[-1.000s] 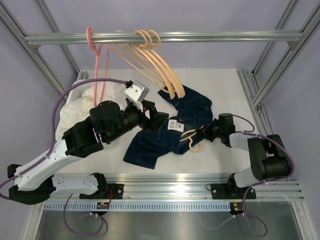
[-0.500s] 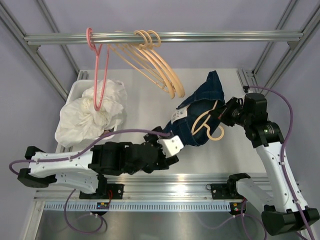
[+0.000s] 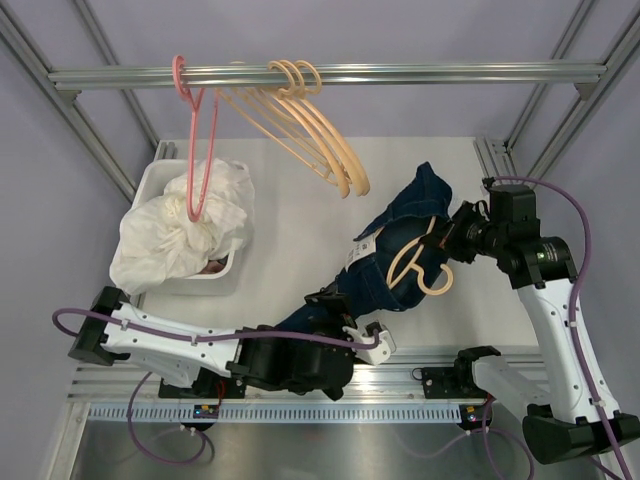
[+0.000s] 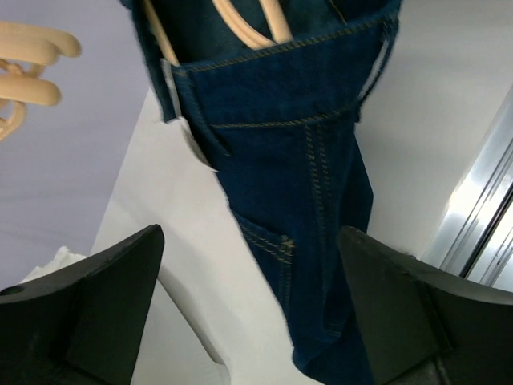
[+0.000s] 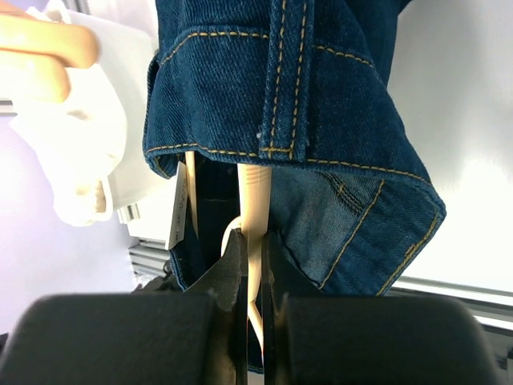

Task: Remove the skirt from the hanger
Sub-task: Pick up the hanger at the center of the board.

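Observation:
Next, I open my right gripper, as it holds the hanger's arm close against the waistband of the skirt, and take the hanger's middle (image 3: 410, 262) near its hook.
A dark blue denim skirt (image 3: 395, 255) hangs on a cream hanger (image 3: 420, 262), lifted above the table at the right. My right gripper (image 3: 450, 240) is shut on the hanger's arm (image 5: 255, 200), with the skirt's waistband (image 5: 304, 88) draped just past its fingertips (image 5: 250, 241). My left gripper (image 3: 338, 312) is low near the table's front edge, above the skirt's lower end. Its jaws stand wide open (image 4: 252, 305). The skirt's hanging cloth (image 4: 296, 176) runs down between them, close to the right finger (image 4: 401, 313); nothing is pinched.
A white bin (image 3: 160, 180) heaped with white cloth (image 3: 185, 235) sits at the left. Overhead, a metal rail (image 3: 420, 72) carries several peach hangers (image 3: 315, 130) and a pink one (image 3: 195, 130). Aluminium frame rails run along the near and right edges.
The right arm has raised the hanger with the skirt off the table. The left arm has drawn back from the table's middle to the near edge, and its jaws have widened.

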You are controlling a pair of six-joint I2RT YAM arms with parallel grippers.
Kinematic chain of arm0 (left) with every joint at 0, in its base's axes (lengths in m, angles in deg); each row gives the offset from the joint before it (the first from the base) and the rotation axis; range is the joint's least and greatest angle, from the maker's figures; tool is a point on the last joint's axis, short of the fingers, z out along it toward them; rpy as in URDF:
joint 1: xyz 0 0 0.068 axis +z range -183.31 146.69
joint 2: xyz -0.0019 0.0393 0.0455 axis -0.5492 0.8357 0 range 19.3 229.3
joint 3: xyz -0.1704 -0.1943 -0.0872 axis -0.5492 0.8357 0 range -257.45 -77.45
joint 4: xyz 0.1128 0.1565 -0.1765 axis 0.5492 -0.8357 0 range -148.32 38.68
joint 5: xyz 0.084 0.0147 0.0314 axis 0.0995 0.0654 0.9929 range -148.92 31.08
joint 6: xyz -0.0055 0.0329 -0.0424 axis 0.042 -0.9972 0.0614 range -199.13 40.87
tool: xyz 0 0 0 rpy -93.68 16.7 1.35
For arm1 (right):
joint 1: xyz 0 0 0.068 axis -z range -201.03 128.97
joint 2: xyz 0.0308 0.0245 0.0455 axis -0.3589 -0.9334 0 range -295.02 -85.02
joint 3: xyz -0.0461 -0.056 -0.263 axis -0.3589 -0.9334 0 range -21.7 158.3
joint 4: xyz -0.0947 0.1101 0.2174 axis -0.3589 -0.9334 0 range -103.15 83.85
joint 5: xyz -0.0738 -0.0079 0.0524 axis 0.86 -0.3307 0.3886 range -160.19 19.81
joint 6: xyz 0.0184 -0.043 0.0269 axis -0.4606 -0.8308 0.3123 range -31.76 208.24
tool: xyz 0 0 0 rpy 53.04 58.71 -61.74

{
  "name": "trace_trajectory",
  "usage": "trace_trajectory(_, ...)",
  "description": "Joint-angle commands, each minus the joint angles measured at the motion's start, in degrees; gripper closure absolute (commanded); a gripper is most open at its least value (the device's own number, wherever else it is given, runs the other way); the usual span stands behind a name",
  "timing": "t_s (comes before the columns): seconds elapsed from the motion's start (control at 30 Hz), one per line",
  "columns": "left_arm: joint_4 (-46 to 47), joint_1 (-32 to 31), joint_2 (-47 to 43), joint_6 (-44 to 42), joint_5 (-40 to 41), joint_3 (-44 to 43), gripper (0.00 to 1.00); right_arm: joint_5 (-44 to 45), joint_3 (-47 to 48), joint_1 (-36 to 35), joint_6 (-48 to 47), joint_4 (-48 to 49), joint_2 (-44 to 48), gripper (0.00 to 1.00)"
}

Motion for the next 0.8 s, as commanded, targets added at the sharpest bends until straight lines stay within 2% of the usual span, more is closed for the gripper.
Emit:
trace_trajectory(0.0, 7.8, -0.4, -0.9, 1.2, -0.5, 1.2, 0.02, -4.6, 4.8, -0.3, 1.4, 2.8, 0.2, 1.0)
trace_trajectory(0.17, 10.3, -1.9, -2.9, 3.6, -3.8, 2.6, 0.01, -4.4, 5.7, -0.3, 1.9, 2.5, 0.5, 1.0)
trace_trajectory(0.27, 10.2, -1.6, -1.0, 4.0, -1.9, 3.0, 0.01, -6.5, 5.9, -0.3, 3.2, 3.1, 0.8, 1.0)
trace_trajectory(0.47, 10.5, 0.6, 2.1, 5.8, -4.8, 2.7, 0.01, -10.1, 9.1, -0.3, 5.5, 2.3, 1.4, 1.0)
trace_trajectory(0.63, 9.9, 3.9, 3.7, 7.2, -3.6, 3.0, 0.01, -12.5, 12.2, -0.4, 6.7, 1.2, 1.7, 1.0)
trace_trajectory(0.73, 9.3, 6.8, 5.0, 8.2, 0.1, 2.1, 0.02, -13.8, 12.4, -0.3, 7.8, 1.4, 2.2, 1.0)
trace_trajectory(0.77, 9.3, 7.3, 5.2, 8.3, 1.2, 1.9, 0.07, -14.0, 12.5, -0.3, 7.7, 1.0, 2.2, 1.0)
